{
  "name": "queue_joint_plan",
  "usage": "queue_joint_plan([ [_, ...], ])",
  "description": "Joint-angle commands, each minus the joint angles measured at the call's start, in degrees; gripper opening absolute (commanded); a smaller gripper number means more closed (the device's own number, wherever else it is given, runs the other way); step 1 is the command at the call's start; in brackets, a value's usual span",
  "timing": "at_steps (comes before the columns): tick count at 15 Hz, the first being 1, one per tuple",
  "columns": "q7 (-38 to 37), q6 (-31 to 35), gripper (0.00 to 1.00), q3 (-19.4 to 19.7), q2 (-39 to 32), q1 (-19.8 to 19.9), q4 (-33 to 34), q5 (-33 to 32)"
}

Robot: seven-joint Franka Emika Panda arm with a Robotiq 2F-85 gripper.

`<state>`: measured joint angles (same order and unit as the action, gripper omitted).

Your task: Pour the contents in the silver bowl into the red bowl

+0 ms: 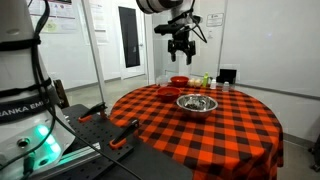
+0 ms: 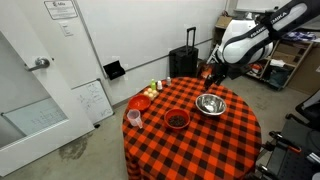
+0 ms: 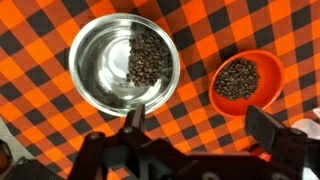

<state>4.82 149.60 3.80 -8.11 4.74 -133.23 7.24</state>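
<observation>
The silver bowl's rim (image 1: 206, 109) (image 3: 112, 17), on the side away from the small bottles, should be the next place my gripper goes to and closes on.
The silver bowl (image 3: 100, 60) sits on the red-and-black checked tablecloth and holds dark beans (image 3: 148, 58) on its right side. The red bowl (image 3: 272, 86) stands beside it, apart, and also holds dark beans. My gripper (image 3: 200, 125) is open and empty, well above the table, with its fingers over the cloth between the two bowls. In both exterior views the gripper (image 1: 180, 46) (image 2: 212, 76) hangs above the silver bowl (image 1: 186, 101) (image 2: 201, 103). The red bowl (image 1: 178, 81) (image 2: 167, 118) lies further along the table.
The round table (image 2: 200, 150) also carries an orange bowl (image 2: 140, 102), a cup (image 2: 133, 117) and small bottles (image 2: 153, 90) near its far edge. A black suitcase (image 2: 183, 63) stands behind the table. The robot base (image 1: 30, 120) is close to the table.
</observation>
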Motion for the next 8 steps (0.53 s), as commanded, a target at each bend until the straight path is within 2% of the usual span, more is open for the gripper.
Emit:
queue_joint_plan([
  [1, 6.3, 2.7, 1.0, 0.3, -2.6, 4.2, 0.0, 6.8],
  [5, 15.0, 5.6, 1.0, -0.3, -4.0, 10.2, -3.4, 17.6],
  [8, 20.4, 7.6, 1.0, -0.9, -6.4, 13.8, -4.6, 23.1],
])
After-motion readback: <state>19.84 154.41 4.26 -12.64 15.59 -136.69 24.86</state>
